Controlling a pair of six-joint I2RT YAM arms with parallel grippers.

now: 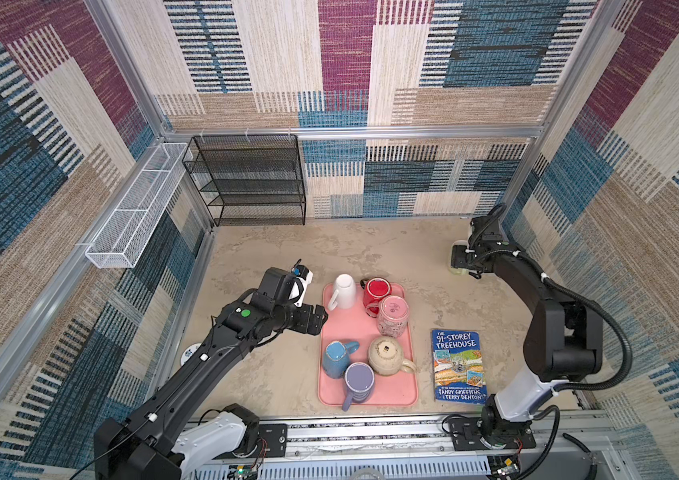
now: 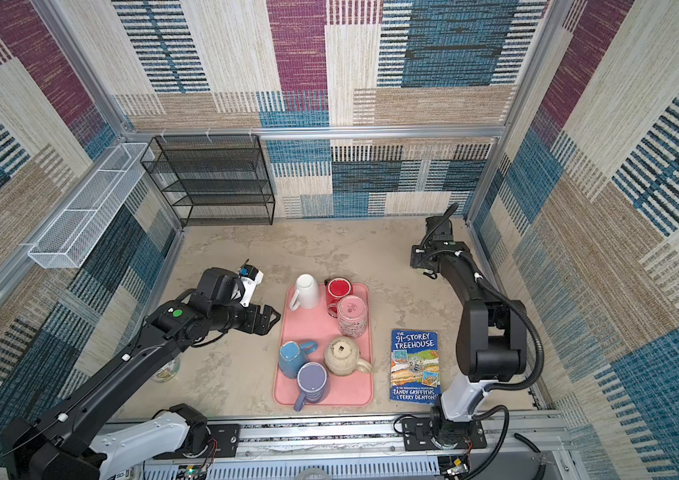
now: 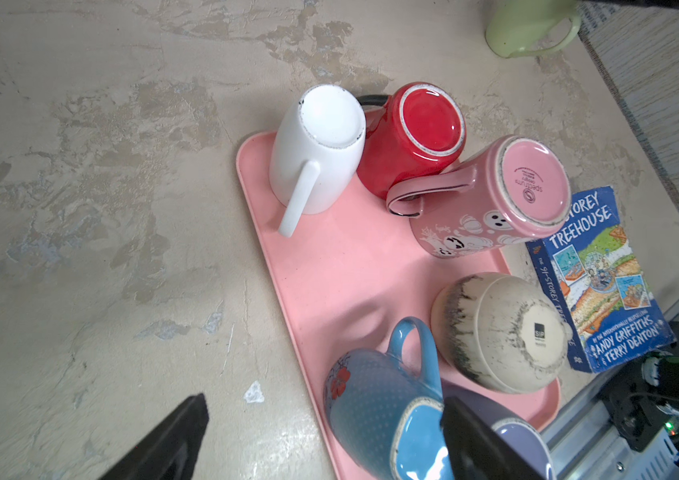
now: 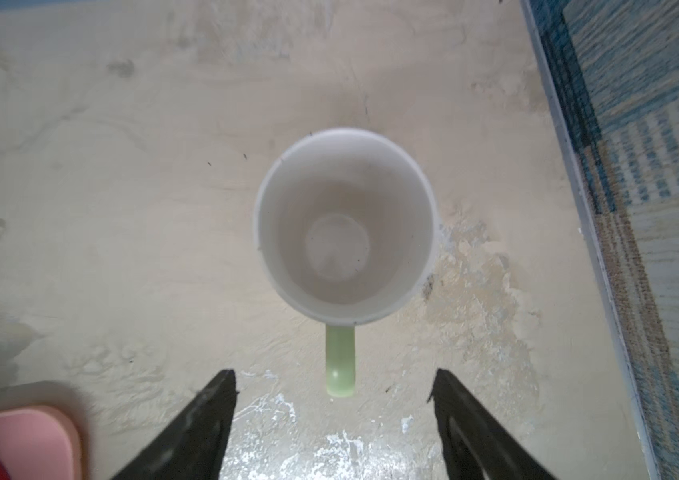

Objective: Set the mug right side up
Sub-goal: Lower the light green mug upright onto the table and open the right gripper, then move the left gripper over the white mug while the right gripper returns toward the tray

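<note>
I will move my left gripper next to the upside-down white mug beside the red one and close it on the white mug's handle (image 1: 335,300) (image 3: 301,197).
A pale green mug (image 4: 346,224) stands upright on the table, mouth up, its handle (image 4: 341,361) pointing toward my right gripper (image 4: 333,374). That gripper is open: its jaws stand wide on either side of the handle's end and touch nothing. In a top view the right gripper (image 1: 460,259) hangs over the mug at the far right of the table. The left wrist view shows the same mug (image 3: 529,25) standing free. My left gripper (image 3: 325,401) is open and empty beside the pink tray (image 3: 329,270), near a blue mug (image 3: 375,407).
Several mugs sit bottom up on the pink tray (image 1: 354,328), among them white (image 1: 344,291), red (image 1: 376,291) and pink (image 1: 392,313). A blue book (image 1: 459,365) lies right of the tray. A black wire rack (image 1: 250,178) stands at the back wall.
</note>
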